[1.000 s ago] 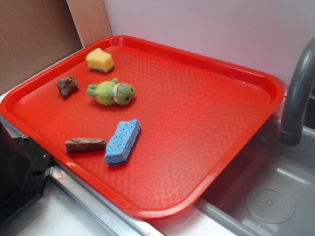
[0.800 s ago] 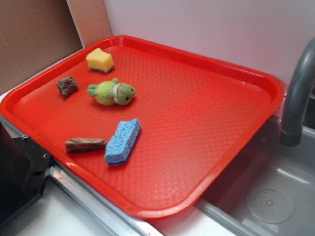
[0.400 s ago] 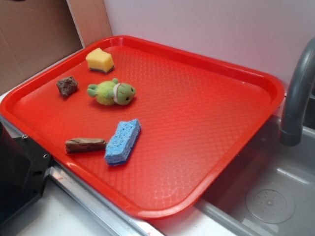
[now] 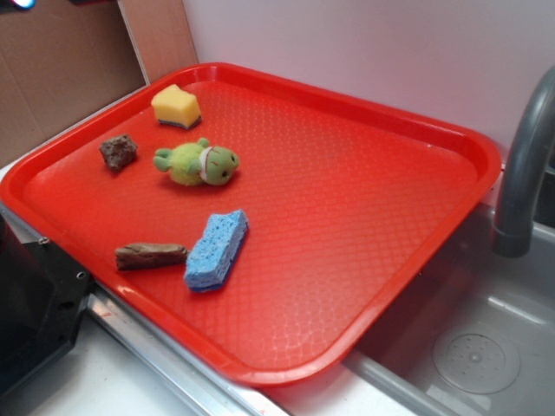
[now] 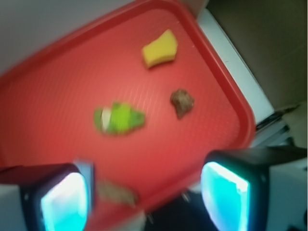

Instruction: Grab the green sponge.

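Note:
Next, my gripper goes to the yellow sponge (image 4: 176,106) (image 5: 160,49), beyond the plush toy, and closes across the sponge's sides.
The green sponge (image 4: 176,106), a yellow foam block with a dark green underside, lies at the far left corner of the red tray (image 4: 390,217). In the wrist view the green sponge (image 5: 160,49) sits at the top, well away from my gripper (image 5: 144,197). The gripper hangs high over the tray's near left edge, open, its glowing cyan pads (image 5: 65,202) wide apart with nothing between them. In the exterior view only a cyan tip of the gripper (image 4: 19,3) shows at the top left corner.
A fuzzy green plush toy (image 4: 198,163) lies between the sponge and a flat blue sponge (image 4: 216,249). Brown lumps (image 4: 118,151) (image 4: 150,255) lie near the tray's left rim. A grey faucet (image 4: 525,165) and a sink (image 4: 477,355) are on the right, a black block (image 4: 30,312) at the front left.
A cyan tip of the gripper has come into the top left corner of the exterior view. Nothing on the tray has moved.

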You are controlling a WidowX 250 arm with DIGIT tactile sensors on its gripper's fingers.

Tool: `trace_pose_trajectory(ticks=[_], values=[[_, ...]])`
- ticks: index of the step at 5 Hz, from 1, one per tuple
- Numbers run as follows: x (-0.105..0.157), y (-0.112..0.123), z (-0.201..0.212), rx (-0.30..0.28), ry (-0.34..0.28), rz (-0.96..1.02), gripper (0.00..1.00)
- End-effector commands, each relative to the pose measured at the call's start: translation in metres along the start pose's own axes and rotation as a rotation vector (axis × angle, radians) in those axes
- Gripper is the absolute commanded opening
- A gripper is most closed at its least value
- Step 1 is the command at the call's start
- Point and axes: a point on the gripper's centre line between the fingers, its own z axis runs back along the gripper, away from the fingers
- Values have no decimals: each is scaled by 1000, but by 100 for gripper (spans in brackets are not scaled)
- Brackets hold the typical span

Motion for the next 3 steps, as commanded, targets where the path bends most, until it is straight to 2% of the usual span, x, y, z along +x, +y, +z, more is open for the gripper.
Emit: trace_pose_trajectory(ticks=[1,3], values=[[63,19,-67,66,-158,470,100],[99,42,-108,130,-232,690,100]])
